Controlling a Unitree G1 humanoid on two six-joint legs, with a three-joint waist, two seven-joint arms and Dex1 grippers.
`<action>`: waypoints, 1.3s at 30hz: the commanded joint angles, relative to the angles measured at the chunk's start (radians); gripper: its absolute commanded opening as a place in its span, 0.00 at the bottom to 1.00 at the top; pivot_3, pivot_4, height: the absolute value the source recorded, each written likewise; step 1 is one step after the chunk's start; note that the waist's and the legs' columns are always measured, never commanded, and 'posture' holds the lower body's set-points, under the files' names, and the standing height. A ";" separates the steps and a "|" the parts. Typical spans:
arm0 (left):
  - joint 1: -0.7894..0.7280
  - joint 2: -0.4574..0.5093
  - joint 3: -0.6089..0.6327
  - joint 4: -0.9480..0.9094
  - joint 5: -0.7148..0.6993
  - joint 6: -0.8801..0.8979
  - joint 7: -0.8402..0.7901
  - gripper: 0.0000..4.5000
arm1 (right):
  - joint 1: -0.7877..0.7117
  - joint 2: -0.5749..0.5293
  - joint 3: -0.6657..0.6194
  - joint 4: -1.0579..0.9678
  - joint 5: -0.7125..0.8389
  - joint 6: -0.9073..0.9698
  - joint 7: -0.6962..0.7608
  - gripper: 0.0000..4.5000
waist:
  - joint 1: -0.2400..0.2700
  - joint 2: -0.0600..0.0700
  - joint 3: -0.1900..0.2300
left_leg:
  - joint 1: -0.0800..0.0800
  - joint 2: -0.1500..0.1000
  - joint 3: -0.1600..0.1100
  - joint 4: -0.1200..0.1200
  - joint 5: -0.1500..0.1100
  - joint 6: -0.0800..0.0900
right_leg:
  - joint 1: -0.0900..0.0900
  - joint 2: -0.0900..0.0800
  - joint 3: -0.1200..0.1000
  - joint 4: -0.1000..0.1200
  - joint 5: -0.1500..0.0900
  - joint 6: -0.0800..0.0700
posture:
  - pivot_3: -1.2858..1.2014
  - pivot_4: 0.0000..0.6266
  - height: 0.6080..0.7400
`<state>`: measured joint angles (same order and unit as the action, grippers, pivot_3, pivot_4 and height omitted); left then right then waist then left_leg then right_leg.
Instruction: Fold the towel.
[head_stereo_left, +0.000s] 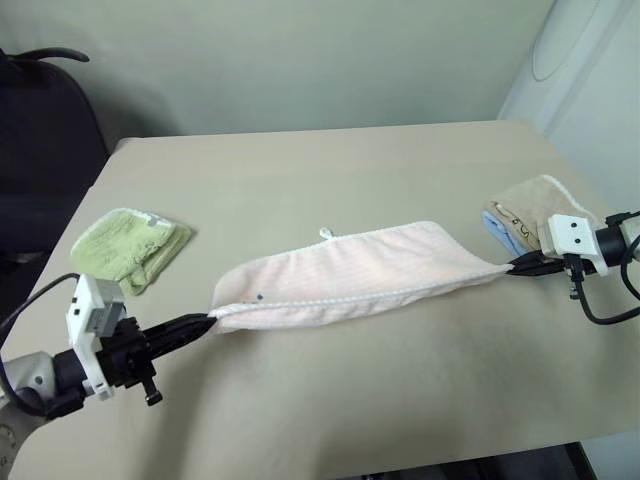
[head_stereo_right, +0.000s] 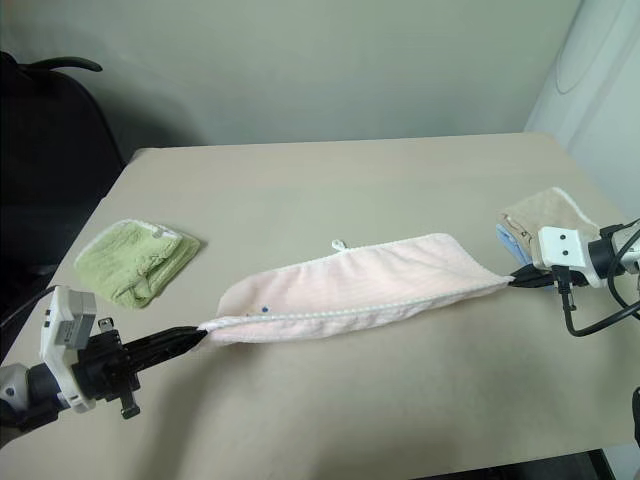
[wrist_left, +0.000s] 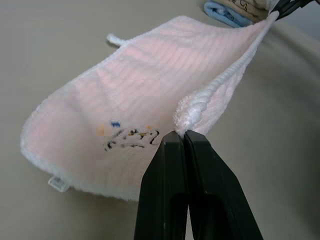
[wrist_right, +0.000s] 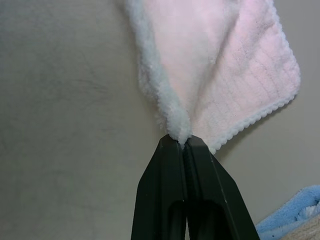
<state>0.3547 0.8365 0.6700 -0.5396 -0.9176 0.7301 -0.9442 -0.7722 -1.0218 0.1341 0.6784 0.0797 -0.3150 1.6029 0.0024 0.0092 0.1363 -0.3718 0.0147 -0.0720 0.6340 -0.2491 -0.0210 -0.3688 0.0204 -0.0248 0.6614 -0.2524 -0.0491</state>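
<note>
The robot's left gripper will release the pink towel's front corner on its back corner (head_stereo_left: 221, 281) (wrist_left: 36, 131) nearest the green towel.
The pale pink towel (head_stereo_left: 350, 275) with white edging is stretched lengthwise over the table (head_stereo_left: 330, 170), its near long edge held up and not yet folded over. Its small dark logo (wrist_left: 131, 138) with blue and yellow dots shows near the left end. My left gripper (head_stereo_left: 205, 321) is shut on the towel's left end, low over the front left of the table. My right gripper (head_stereo_left: 512, 265) is shut on the right end, pinching the white edge (wrist_right: 176, 125). The towel's lower fold rests on the tabletop between the two grippers.
A folded green towel (head_stereo_left: 130, 245) lies at the table's left side. A beige towel (head_stereo_left: 530, 205) on top of a blue cloth (head_stereo_left: 503, 232) sits at the right edge, just behind my right gripper. A dark chair (head_stereo_left: 40, 150) stands beyond the table's left edge.
</note>
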 joint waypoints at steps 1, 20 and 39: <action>-0.037 -0.011 0.000 0.001 -0.025 0.000 0.038 0.01 | -0.084 0.030 -0.003 0.033 -0.031 -0.045 -0.036 0.00 | -0.001 0.000 0.000 | -0.001 0.000 0.000 0.000 -0.001 -0.001 | -0.001 0.000 0.000 0.001 0.000 0.000 | 0.52 0.24 1.00; -0.448 -0.058 -0.189 0.459 0.224 -0.110 0.204 0.01 | -0.546 0.373 0.270 0.601 -0.554 -0.201 -0.685 0.00 | 0.002 0.001 -0.001 | -0.016 0.000 -0.002 -0.003 0.001 -0.012 | -0.019 0.000 -0.001 0.004 0.000 -0.003 | 0.52 0.24 1.00; -0.483 -0.073 -0.358 0.575 0.396 -0.196 0.149 0.11 | -0.527 0.444 0.282 0.667 -0.652 -0.116 -0.862 0.05 | 0.002 0.001 -0.001 | -0.025 0.000 -0.002 -0.003 0.005 -0.020 | -0.028 0.000 -0.001 0.005 0.000 -0.004 | 0.52 0.24 1.00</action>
<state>-0.1169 0.7623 0.3023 0.0315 -0.5349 0.5569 -0.7948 -1.2898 -0.5693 0.4211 1.3508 -0.5740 -0.4295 0.7553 0.0042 0.0104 0.1355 -0.3970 0.0152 -0.0737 0.6312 -0.2444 -0.0407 -0.3972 0.0206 -0.0258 0.6669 -0.2525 -0.0531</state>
